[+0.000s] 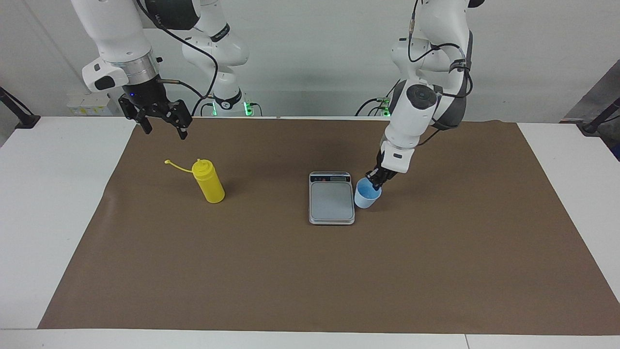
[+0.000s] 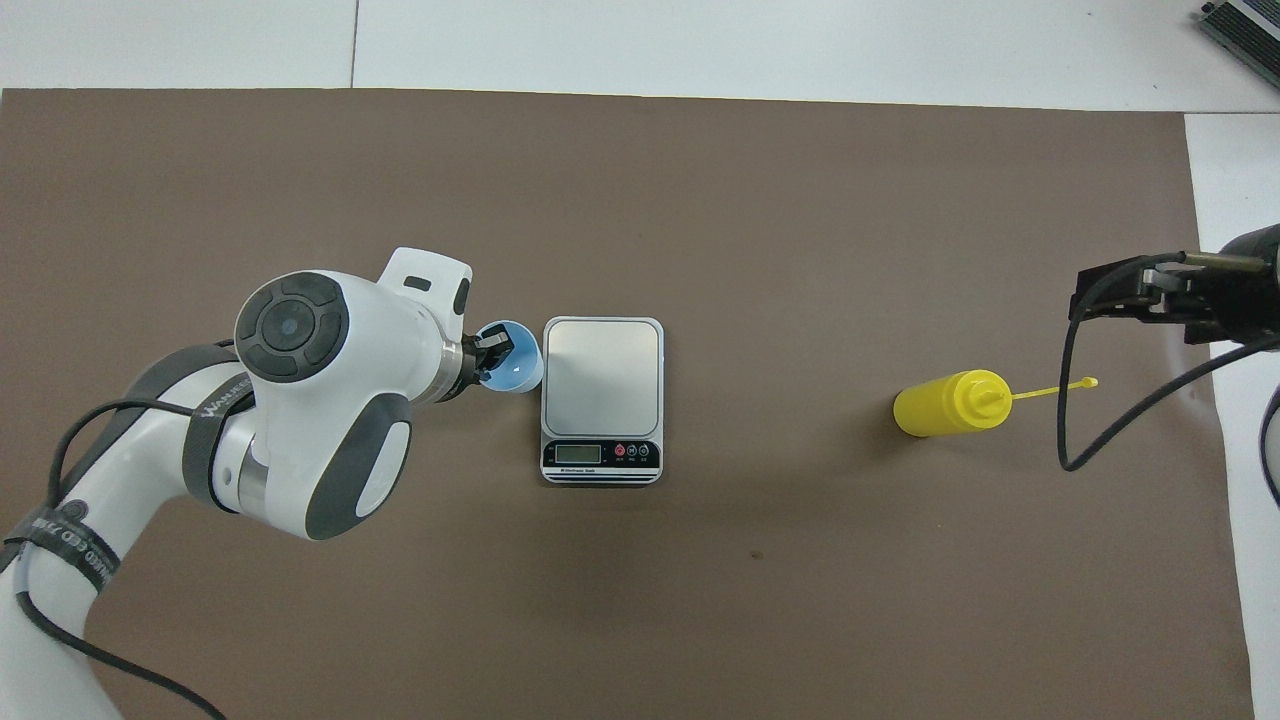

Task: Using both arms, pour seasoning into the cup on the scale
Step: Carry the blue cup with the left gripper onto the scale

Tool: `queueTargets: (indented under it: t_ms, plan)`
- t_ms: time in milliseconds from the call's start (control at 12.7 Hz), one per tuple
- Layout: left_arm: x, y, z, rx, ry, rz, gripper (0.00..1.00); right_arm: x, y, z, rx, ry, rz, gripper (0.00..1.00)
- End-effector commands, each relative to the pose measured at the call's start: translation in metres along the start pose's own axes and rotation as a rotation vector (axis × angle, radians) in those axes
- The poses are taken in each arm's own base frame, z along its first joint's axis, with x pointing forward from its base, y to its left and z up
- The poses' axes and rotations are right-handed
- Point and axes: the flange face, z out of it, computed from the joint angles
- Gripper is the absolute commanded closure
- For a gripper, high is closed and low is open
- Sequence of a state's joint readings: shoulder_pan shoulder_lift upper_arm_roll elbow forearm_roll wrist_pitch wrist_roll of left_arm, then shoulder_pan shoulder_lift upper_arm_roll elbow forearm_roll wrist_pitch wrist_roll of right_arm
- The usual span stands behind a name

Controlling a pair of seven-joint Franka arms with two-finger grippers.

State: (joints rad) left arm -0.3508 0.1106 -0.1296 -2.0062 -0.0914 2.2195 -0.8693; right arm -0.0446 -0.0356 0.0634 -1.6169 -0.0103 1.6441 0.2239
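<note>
Next, my left gripper releases the light blue cup onto the silver-grey scale's bare plate, just off its middle (image 2: 585,372).
The light blue cup (image 1: 366,195) (image 2: 514,371) is beside the silver-grey scale (image 1: 332,199) (image 2: 602,378), toward the left arm's end, and looks slightly tilted. My left gripper (image 1: 376,181) (image 2: 489,356) is shut on the cup's rim, with one finger inside the cup. I cannot tell whether the cup rests on the mat. The scale's plate is bare and its display strip is at the edge nearer to the robots. The yellow seasoning bottle (image 1: 209,182) (image 2: 948,402) stands upright toward the right arm's end, its tethered cap (image 1: 167,162) hanging off. My right gripper (image 1: 164,131) (image 2: 1080,292) is open and raised over the mat beside the bottle.
A brown mat (image 1: 310,281) (image 2: 700,200) covers most of the white table (image 1: 53,203). The right arm's black cable (image 2: 1068,440) loops over the mat near the bottle's cap.
</note>
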Motion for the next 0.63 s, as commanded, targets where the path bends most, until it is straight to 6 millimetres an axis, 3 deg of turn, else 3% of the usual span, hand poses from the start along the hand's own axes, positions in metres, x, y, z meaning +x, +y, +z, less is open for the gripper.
queueTargets:
  t_ms: [0,237,553]
  plan:
    - [-0.010,0.023,-0.006,0.012,-0.013,-0.019,1.00,-0.001,0.002,-0.001,0.019,-0.017,-0.006,0.00]
    - [-0.033,0.041,-0.008,0.024,0.008,-0.014,1.00,-0.002,0.002,-0.001,0.019,-0.015,-0.006,0.00]
    - [-0.039,0.051,-0.013,0.017,0.018,-0.020,1.00,-0.002,0.002,-0.001,0.019,-0.015,-0.006,0.00]
